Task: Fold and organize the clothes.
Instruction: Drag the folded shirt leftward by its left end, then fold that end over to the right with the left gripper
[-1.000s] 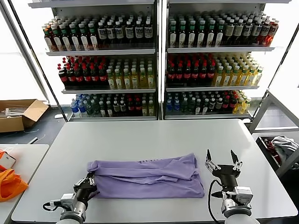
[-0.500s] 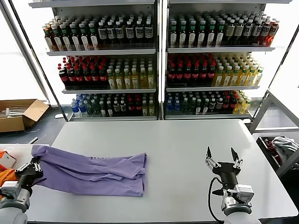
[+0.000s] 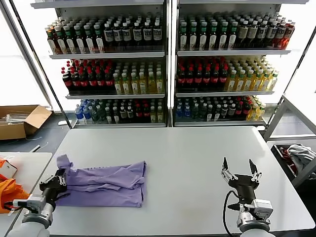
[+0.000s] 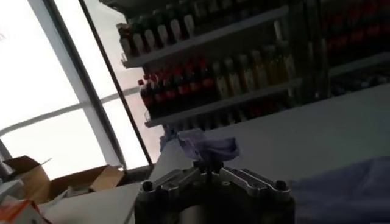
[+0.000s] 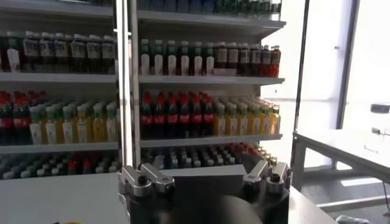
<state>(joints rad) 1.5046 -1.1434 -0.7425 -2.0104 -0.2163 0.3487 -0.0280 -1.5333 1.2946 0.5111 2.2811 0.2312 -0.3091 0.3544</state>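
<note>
The robot's left gripper should release the raised corner on the lavender T-shirt's opposite end (image 3: 141, 181), toward the middle of the table.
The clothes, one lavender T-shirt (image 3: 106, 181), lie folded into a flat band on the left part of the white table (image 3: 197, 148). My left gripper (image 3: 58, 179) sits at the shirt's left end, shut on a raised corner of the fabric. In the left wrist view the bunched purple cloth (image 4: 208, 146) stands up from the closed left gripper (image 4: 207, 165), and more of the shirt (image 4: 350, 193) lies beside it. My right gripper (image 3: 240, 171) hovers open and holding nothing over the table's front right, far from the shirt. In its own view the right gripper (image 5: 204, 175) is spread wide.
Orange fabric (image 3: 10, 195) lies on a low side table to the left of the main table. A cardboard box (image 3: 19, 121) sits on the floor beyond it. Shelves of bottles (image 3: 168, 64) stand behind the table. A bin with cloth (image 3: 296, 155) is at the right.
The left gripper dragged the shirt from the table's middle far to the left, then came back a little to the right. The right gripper barely moved.
</note>
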